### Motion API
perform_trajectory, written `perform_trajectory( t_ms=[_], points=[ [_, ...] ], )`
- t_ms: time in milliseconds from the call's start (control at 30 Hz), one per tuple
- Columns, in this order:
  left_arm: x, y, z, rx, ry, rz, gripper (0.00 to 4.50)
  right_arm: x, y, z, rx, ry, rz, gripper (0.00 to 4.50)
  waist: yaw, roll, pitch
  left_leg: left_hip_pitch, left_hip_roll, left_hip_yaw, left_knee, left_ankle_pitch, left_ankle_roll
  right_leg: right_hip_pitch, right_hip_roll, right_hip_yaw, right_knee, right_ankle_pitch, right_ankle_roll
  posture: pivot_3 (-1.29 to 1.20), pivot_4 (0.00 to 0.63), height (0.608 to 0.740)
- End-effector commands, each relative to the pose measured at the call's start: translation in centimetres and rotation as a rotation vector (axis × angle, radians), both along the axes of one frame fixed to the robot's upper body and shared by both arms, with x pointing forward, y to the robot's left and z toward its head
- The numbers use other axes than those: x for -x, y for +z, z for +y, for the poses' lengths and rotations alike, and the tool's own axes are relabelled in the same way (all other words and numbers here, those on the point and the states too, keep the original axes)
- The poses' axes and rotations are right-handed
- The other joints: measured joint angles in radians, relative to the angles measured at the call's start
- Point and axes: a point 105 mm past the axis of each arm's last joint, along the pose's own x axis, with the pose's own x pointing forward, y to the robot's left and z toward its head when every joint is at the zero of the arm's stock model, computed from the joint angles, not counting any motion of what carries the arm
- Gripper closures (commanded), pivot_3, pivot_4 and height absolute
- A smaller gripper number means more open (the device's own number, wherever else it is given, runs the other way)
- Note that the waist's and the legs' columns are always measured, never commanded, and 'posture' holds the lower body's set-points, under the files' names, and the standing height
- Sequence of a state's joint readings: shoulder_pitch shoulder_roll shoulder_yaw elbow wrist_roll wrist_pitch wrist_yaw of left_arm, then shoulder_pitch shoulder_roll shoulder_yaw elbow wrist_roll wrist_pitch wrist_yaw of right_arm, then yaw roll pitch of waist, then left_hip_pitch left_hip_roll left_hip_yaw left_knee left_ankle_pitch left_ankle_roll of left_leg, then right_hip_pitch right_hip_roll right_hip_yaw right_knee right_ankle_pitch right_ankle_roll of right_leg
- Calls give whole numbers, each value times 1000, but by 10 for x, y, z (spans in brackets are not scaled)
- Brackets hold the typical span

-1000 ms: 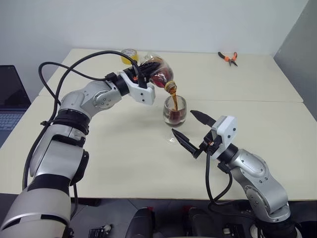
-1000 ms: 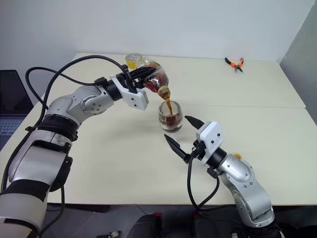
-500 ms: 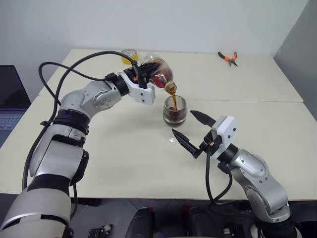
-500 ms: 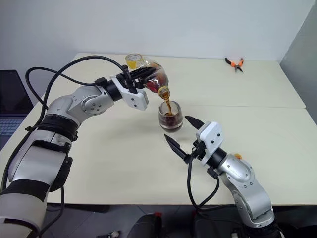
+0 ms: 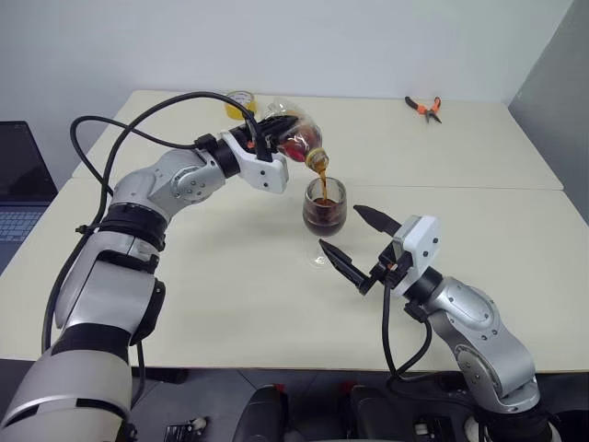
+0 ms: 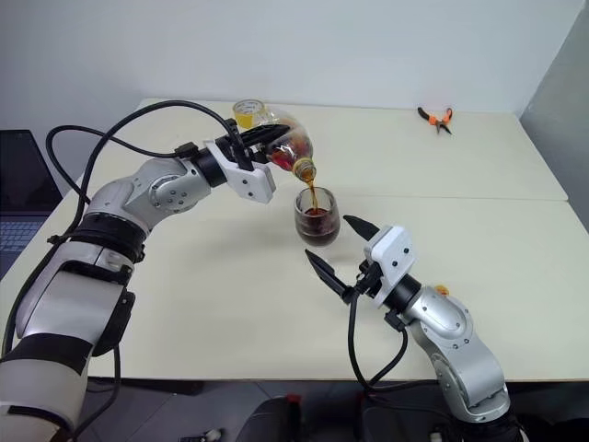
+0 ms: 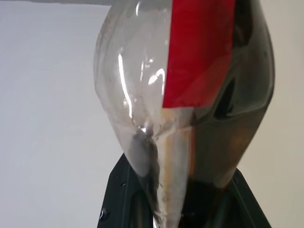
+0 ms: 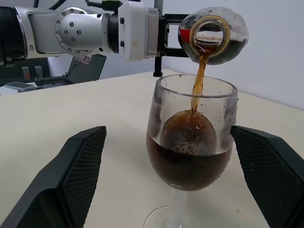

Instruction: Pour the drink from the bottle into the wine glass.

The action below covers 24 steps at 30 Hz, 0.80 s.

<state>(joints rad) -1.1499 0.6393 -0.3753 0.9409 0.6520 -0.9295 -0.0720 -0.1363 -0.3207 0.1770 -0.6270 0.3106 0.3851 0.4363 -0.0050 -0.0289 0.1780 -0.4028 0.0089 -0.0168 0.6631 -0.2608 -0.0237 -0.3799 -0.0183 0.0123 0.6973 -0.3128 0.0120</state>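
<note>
Next, my left gripper sets the bottle down and releases it upright on the bare table (image 5: 222, 215) between the wine glass and the laptop, close to the seam. The bottle is now tipped over the wine glass.
My left gripper (image 5: 274, 132) is shut on the bottle (image 5: 296, 136), a clear squat bottle with a red label (image 7: 199, 52). The bottle is tipped mouth-down over the wine glass (image 5: 324, 207). A thin stream of the dark brown drink (image 8: 198, 80) falls from its mouth into the bowl, which is partly full and foamy. Some drink still shows in the bottle (image 8: 213, 33). The glass stands upright on the table. My right gripper (image 5: 339, 226) is open just in front of the glass, a finger (image 8: 71, 175) on each side of it, touching nothing.
Orange-handled pliers (image 5: 423, 107) lie at the table's far right. A yellow tape roll (image 5: 239, 99) sits at the far edge behind the bottle. A laptop (image 5: 18, 184) stands off the table's left side. A seam (image 5: 460, 187) runs across the cream table.
The drink in the glass has risen while the stream keeps flowing. The bottle has stayed at nearly the same tilt. Both arms stay where they were.
</note>
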Motion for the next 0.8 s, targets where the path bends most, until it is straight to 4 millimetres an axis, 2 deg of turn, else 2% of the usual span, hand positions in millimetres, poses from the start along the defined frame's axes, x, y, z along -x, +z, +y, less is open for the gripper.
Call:
perform_trajectory(
  t_ms=[33,300,500,700,800],
  points=[
    [8,19,-3,70,-42,-37,3888,7,13,0,-19,19,-50,0,0,0,0,0,0,0,0,0,0,0,0,0,0,0,0,0,150,740],
    [12,14,-3,139,-66,27,3888,7,13,1,-13,28,-59,0,0,0,0,0,0,0,1,0,0,0,0,1,0,0,0,0,150,740],
    [10,11,2,270,-59,130,3888,12,18,2,-9,50,-83,0,-1,0,0,0,0,0,1,0,0,0,0,1,1,0,0,0,150,740],
    [1,4,18,531,7,311,3888,20,25,1,35,87,-113,0,-3,0,0,0,0,-1,1,0,0,0,0,2,1,0,0,0,150,740],
    [-8,-19,48,785,127,463,3888,30,26,-1,78,147,-92,0,-4,0,0,0,0,-1,2,0,0,1,0,2,1,0,0,0,150,740]
  ],
)
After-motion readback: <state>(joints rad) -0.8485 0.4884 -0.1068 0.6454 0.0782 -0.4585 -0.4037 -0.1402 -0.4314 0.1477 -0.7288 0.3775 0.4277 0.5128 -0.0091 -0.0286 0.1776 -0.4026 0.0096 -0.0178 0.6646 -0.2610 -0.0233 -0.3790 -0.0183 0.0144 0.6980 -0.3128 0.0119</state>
